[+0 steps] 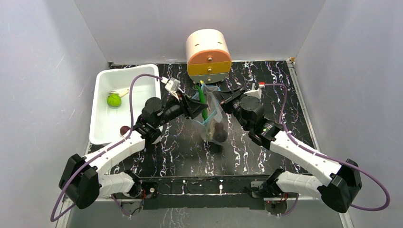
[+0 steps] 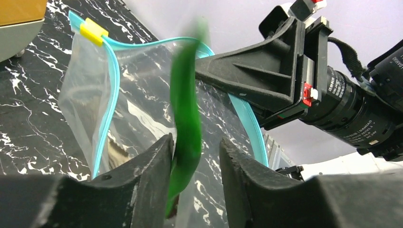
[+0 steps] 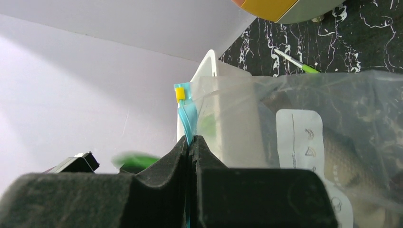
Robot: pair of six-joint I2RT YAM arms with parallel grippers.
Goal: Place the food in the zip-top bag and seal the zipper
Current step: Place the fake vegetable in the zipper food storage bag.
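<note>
The green pepper's upper end sticks up above the bag's teal zipper, so next my left gripper grabs the pepper by that upper end and pushes it deeper into the bag point(image 1: 215, 129).
The clear zip-top bag point(image 1: 214, 121) hangs upright at mid table, mouth open. My right gripper point(image 1: 222, 100) is shut on its teal zipper strip point(image 3: 184, 118), just below the yellow end tab point(image 3: 180, 94). My left gripper point(image 1: 202, 105) is at the bag's mouth, jaws apart. The long green pepper point(image 2: 186, 109) stands blurred between its fingers point(image 2: 157, 161), touching only the left one, its lower end inside the bag point(image 2: 85, 95). The grey-brown fish point(image 3: 342, 156) lies in the bag beside the white label point(image 3: 304, 137). The lime-green fruit point(image 1: 113, 100) and a dark ball point(image 1: 125, 129) lie in the white tub point(image 1: 142, 76).
A cream, orange and yellow round drawer unit point(image 1: 208, 56) stands at the back, just behind the bag. The white tub is at the left, against my left arm. A thin white pen with a green tip point(image 3: 297, 61) lies on the black marbled table behind the bag.
</note>
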